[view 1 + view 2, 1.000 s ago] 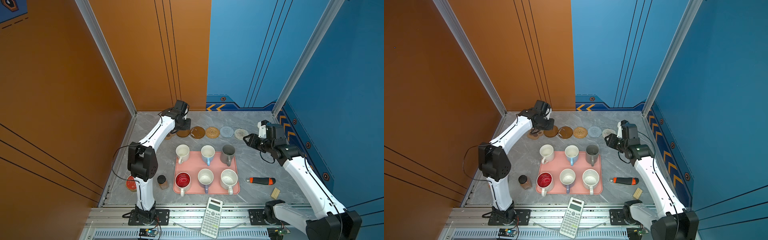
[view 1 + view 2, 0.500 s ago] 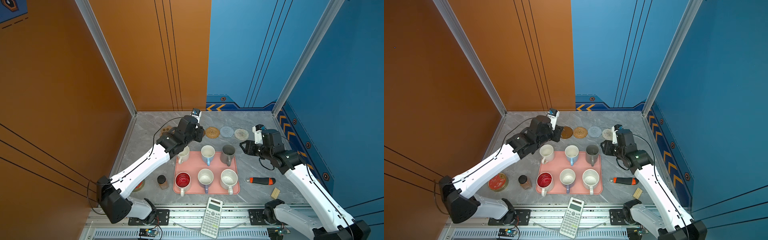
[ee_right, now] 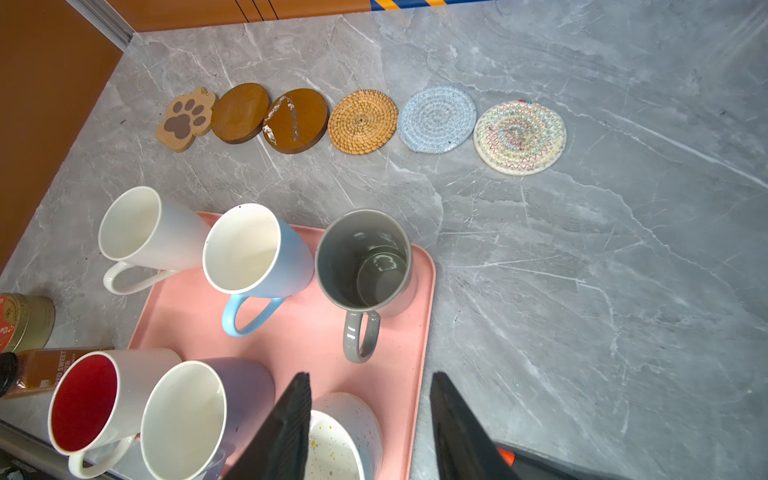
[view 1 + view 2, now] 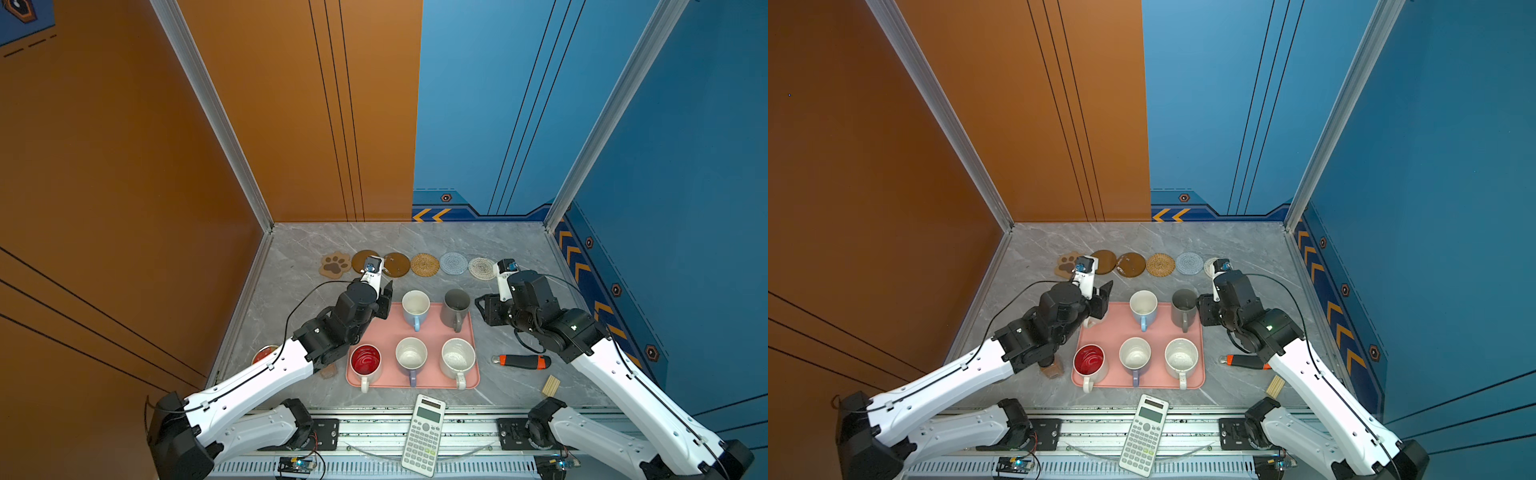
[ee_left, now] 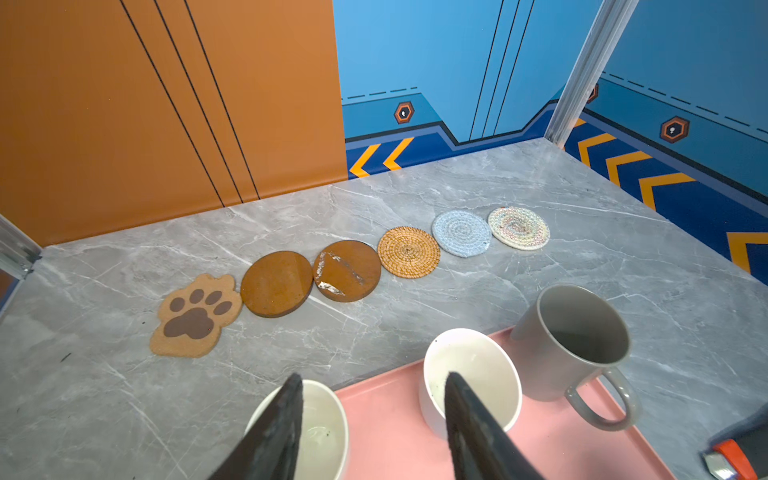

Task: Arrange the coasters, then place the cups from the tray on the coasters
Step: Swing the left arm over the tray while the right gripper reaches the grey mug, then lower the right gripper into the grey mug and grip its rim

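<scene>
Next, my right gripper goes to the grey cup's handle (image 4: 457, 323) (image 3: 361, 340) and closes there, because that cup belongs on a coaster.
Six coasters lie in a row at the back: paw (image 4: 335, 264), two brown discs (image 4: 395, 264), rattan (image 4: 424, 264), grey-blue (image 4: 453, 263), whitish (image 4: 482, 268). The pink tray (image 4: 432, 328) holds the light blue cup (image 4: 415, 305), grey cup (image 4: 456, 305), red-inside cup (image 4: 365, 361), lavender cup (image 4: 411, 355) and speckled cup (image 4: 458, 356). The white cup (image 3: 137, 232) stands at its back left corner. My left gripper (image 5: 374, 386) hangs open over the white cup (image 5: 324, 428). My right gripper (image 3: 370, 386) is open above the tray's right edge, beside the grey cup (image 3: 365, 262).
A calculator (image 4: 424, 432) lies at the front edge. An orange-handled tool (image 4: 521, 360) and a small wooden piece (image 4: 550, 385) lie right of the tray. A red tin (image 4: 264, 354) and a brown jar (image 4: 1052, 368) stand to its left, under my left arm.
My left gripper left the coaster row, came forward to the tray's back left corner and opened. My right gripper moved forward and left, closer to the grey cup.
</scene>
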Action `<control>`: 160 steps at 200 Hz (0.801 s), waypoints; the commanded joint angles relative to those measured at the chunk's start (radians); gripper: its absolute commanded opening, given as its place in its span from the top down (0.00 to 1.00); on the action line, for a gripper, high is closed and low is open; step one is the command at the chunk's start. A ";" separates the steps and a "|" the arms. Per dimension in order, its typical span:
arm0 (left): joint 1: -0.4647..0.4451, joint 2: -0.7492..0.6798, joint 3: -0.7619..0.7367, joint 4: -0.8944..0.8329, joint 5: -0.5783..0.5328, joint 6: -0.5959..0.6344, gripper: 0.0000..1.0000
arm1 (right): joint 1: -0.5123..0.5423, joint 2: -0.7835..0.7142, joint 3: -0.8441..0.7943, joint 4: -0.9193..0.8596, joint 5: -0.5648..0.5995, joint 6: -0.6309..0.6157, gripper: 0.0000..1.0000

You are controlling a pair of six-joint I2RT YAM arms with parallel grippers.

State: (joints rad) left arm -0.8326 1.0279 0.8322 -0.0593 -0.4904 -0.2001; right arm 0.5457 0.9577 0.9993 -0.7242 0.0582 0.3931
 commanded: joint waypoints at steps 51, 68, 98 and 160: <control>0.000 -0.074 -0.116 0.149 -0.087 0.066 0.35 | 0.100 0.116 0.022 -0.090 0.036 0.064 0.53; 0.004 -0.072 -0.125 0.154 -0.093 0.070 0.33 | 0.109 0.160 0.031 -0.090 0.029 0.054 0.53; 0.012 -0.074 -0.138 0.171 -0.094 0.071 0.30 | 0.112 0.242 0.057 -0.089 0.009 0.036 0.53; 0.035 -0.074 -0.156 0.186 -0.090 0.073 0.29 | 0.113 0.390 0.093 -0.078 0.032 0.045 0.54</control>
State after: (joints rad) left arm -0.8127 0.9653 0.7002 0.1009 -0.5617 -0.1417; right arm 0.6540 1.3113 1.0595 -0.7784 0.0761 0.4339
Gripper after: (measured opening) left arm 0.706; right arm 0.466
